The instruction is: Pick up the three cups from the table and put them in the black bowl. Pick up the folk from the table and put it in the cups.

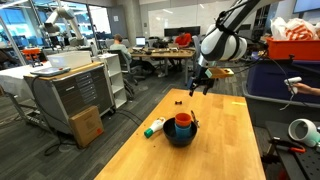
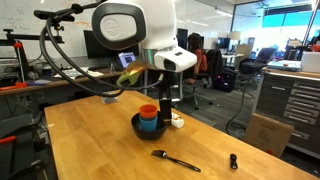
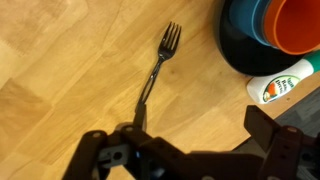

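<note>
The fork's neck (image 1: 195, 120) (image 3: 160, 61), just behind its tines and beside the black bowl, is next for my gripper, which should go there and close.
The black bowl (image 1: 181, 137) (image 2: 140, 129) (image 3: 236, 60) stands on the pale wooden table (image 1: 225, 150) (image 2: 90, 145). In it an orange cup (image 1: 183, 122) (image 2: 148, 111) (image 3: 296, 25) sits nested in a blue cup (image 2: 148, 123) (image 3: 260, 25); I cannot tell whether a third cup lies under them. The dark fork (image 2: 176, 160) (image 3: 157, 68) lies flat on the table beside the bowl, tines pointing away from me in the wrist view. My gripper (image 1: 201, 88) (image 2: 168, 97) (image 3: 185, 150) hangs open above the fork's handle end, nothing between its fingers.
A white-and-green bottle (image 1: 155, 127) (image 2: 177, 122) (image 3: 285, 85) lies against the bowl. A small black object (image 1: 178, 101) (image 2: 232, 160) sits near the table edge. Tool cabinets (image 1: 70, 95) (image 2: 290, 100), a cardboard box (image 1: 87, 125) and office desks surround the table.
</note>
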Controlling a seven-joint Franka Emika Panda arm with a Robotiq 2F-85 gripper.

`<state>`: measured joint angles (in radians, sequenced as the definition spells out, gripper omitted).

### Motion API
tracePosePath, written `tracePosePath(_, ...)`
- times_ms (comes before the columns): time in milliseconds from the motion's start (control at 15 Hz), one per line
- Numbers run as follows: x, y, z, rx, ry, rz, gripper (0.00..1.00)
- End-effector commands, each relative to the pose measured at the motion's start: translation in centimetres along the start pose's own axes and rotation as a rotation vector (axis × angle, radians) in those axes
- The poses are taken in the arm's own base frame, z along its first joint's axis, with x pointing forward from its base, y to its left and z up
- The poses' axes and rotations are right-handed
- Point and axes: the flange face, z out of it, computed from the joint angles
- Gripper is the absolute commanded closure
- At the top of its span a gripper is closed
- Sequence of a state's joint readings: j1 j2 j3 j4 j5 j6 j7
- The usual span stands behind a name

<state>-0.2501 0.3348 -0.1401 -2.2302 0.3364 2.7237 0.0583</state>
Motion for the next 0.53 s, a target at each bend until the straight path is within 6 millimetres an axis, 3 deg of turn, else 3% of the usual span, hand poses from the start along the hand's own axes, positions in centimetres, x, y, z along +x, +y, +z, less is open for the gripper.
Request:
tracePosePath(0,0.7,0.6,0.7,-0.01,0.017,0.115,0.0)
tracePosePath(467,1.4,1.5,4.0,-0.026,-0.057,0.209,0.0)
